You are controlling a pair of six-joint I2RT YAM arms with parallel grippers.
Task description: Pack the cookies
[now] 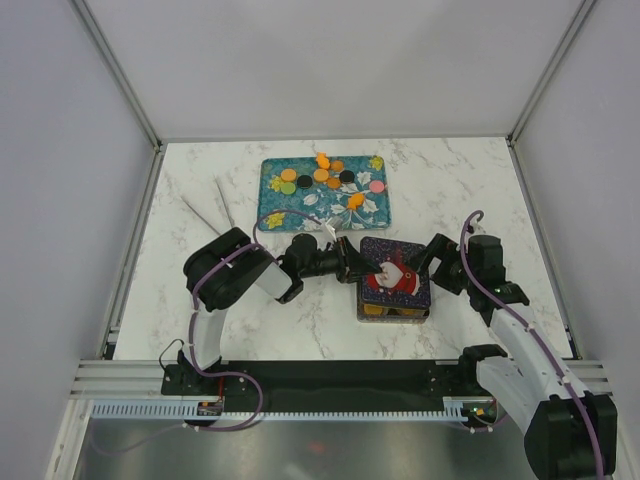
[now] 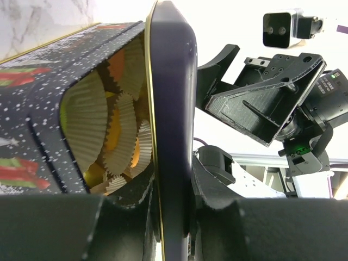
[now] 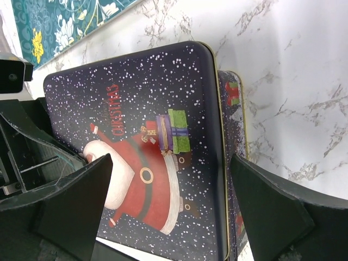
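Observation:
Next, I release the Santa lid from my left gripper on the navy tin's open top [image 1: 391, 282] [image 2: 120, 111], above the white paper cups.
The cookies [image 1: 322, 176], small orange, black, green and pink discs, lie on a teal flowered tray [image 1: 275, 210] at the back. In the middle stands a navy Christmas tin [image 1: 392, 312], with white paper cups [image 2: 87, 117] inside it. Its Santa lid [image 1: 395, 275] lies over the tin, ajar on the left. My left gripper [image 1: 352, 268] is shut on the lid's left edge [image 2: 171, 81], one finger on each face. My right gripper [image 3: 171, 212] hovers open at the lid's [image 3: 147, 136] right end, fingers spread wide and touching nothing.
Two thin metal rods [image 1: 215, 205] lie on the marble at the back left. The tray's corner [image 3: 65, 22] shows beyond the tin in the right wrist view. White walls close in the table on three sides.

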